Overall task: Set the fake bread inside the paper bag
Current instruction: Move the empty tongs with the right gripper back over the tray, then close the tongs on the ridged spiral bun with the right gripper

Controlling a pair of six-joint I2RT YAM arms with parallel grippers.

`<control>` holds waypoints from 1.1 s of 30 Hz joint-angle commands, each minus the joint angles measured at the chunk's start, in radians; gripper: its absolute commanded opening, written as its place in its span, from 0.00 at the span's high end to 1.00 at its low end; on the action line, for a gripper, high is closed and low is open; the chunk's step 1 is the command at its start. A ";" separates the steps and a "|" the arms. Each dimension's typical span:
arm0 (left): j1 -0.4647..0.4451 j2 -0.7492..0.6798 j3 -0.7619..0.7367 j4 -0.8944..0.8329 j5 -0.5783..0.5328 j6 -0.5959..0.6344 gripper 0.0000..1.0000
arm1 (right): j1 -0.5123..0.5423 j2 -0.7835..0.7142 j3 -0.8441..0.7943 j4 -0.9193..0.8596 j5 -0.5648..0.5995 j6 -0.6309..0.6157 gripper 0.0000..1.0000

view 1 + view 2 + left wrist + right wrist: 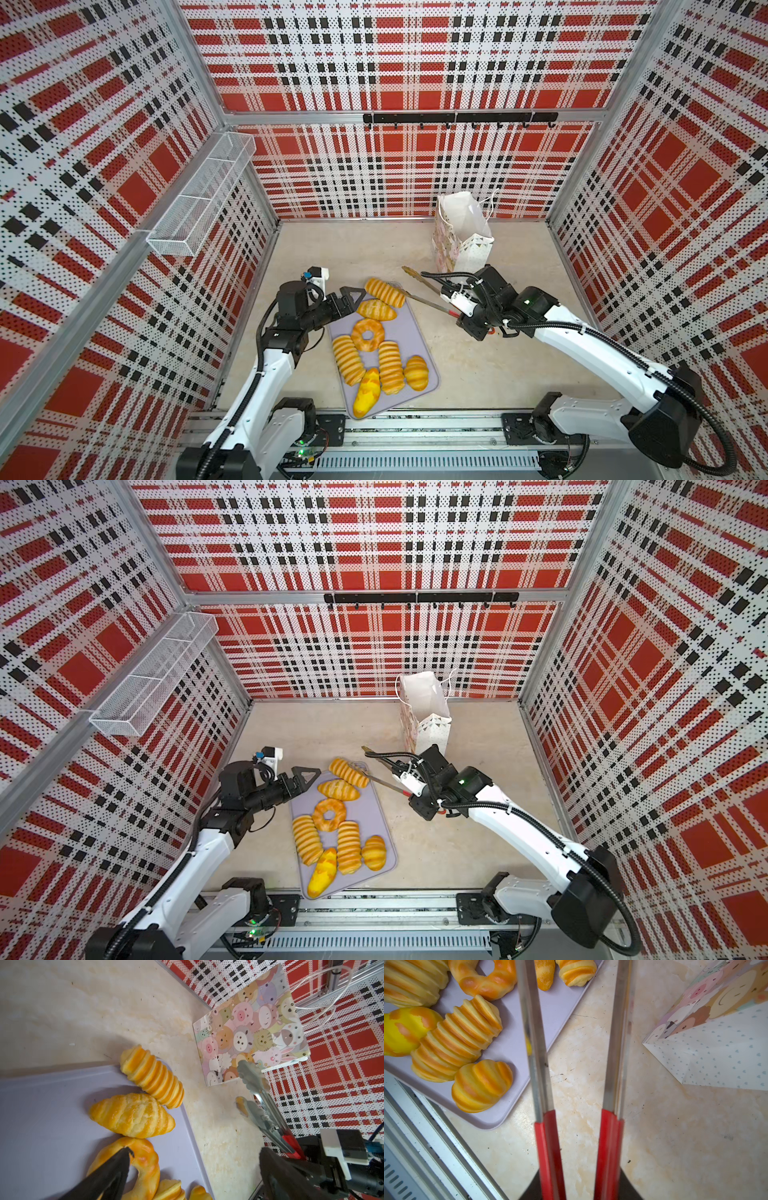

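Next, my left gripper grabs the lavender tray by the tray's far edge (353, 289) (50, 1073), near the corner away from the paper bag.
Several golden fake breads lie on a lavender tray (413, 332) (372, 808): a ribbed loaf (384, 292) (153, 1078), a croissant-like roll (376, 309) (133, 1115), a ring doughnut (368, 334) (329, 815), a yellow bun (366, 392) (402, 1030). The paper bag (461, 232) (426, 712) (249, 1032) stands upright at the back right. My left gripper (353, 297) (195, 1159) hangs open and empty over the tray's far left corner. My right gripper (461, 309) (579, 1186) is shut on the red handles of metal tongs (424, 286) (532, 1043), whose spread tips hold nothing.
A white wire-mesh basket (199, 199) hangs on the left wall. A black hook rail (457, 118) runs along the back wall. The arms' base rail (415, 432) borders the front edge. Plaid walls close in three sides.
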 commanded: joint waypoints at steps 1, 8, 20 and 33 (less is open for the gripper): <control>0.013 0.023 0.002 0.072 0.035 -0.016 0.01 | 0.005 0.033 0.049 0.025 0.018 -0.055 0.67; 0.023 0.046 -0.001 0.036 0.016 0.002 0.01 | 0.005 0.120 0.082 0.032 0.021 -0.094 0.67; -0.006 0.078 0.008 -0.009 -0.024 0.019 0.01 | 0.006 0.250 0.101 0.061 0.025 -0.090 0.67; -0.017 0.068 0.011 -0.020 -0.034 0.021 0.01 | 0.018 0.337 0.141 0.063 0.059 -0.076 0.67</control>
